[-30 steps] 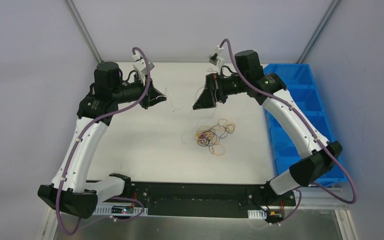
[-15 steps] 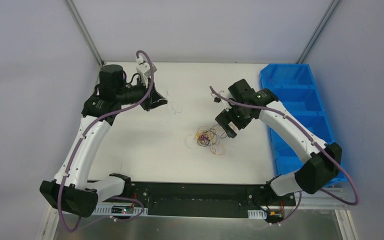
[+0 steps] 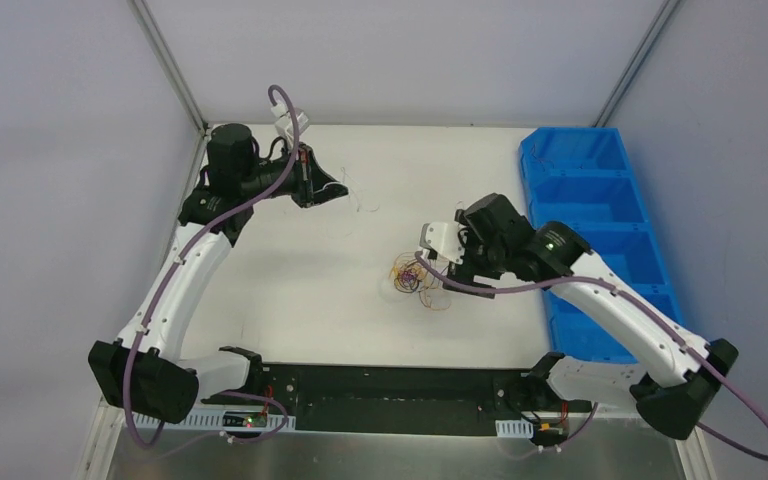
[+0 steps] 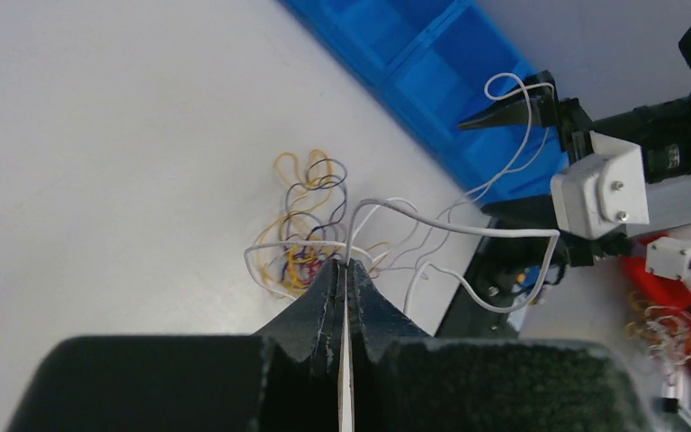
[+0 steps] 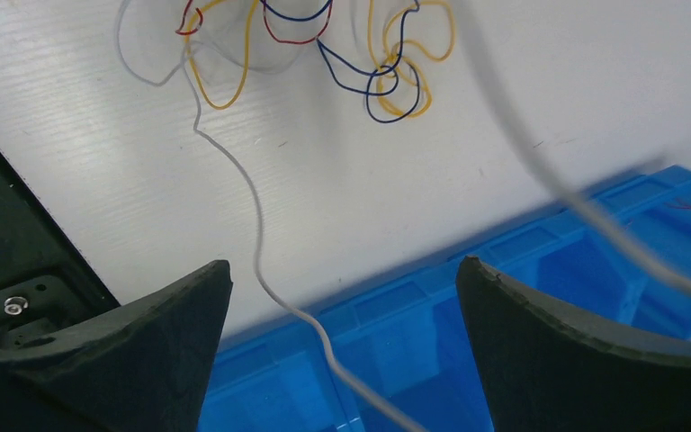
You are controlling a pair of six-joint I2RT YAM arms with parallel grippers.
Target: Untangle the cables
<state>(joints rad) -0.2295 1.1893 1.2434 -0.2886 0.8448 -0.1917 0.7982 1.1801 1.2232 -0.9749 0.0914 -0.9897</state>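
Observation:
The white cable loops over my right gripper's finger and runs into the clump, so my left gripper should come back and grab it nearer the clump (image 4: 380,257).
The cables (image 3: 415,278) lie as a small knotted clump of orange, red, dark and white wires at mid-table. My left gripper (image 3: 338,190) is at the back left, raised, and shut on a white cable (image 4: 450,225); its jaws (image 4: 344,268) pinch the wire, which loops off toward the right arm. The clump shows beyond them (image 4: 301,247). My right gripper (image 3: 465,262) hovers just right of the clump with its jaws wide open (image 5: 342,268). A loose white wire (image 5: 259,261) runs between the open fingers without being held. Orange, red and dark loops (image 5: 324,45) lie ahead.
A blue compartment bin (image 3: 600,200) stands along the table's right edge, also in the right wrist view (image 5: 522,315) and the left wrist view (image 4: 432,63). The black base plate (image 3: 390,385) runs along the near edge.
My right arm swung down from the back of the table to beside the clump, and its jaws now stand open. My left gripper moved slightly back, still pinching the white cable.

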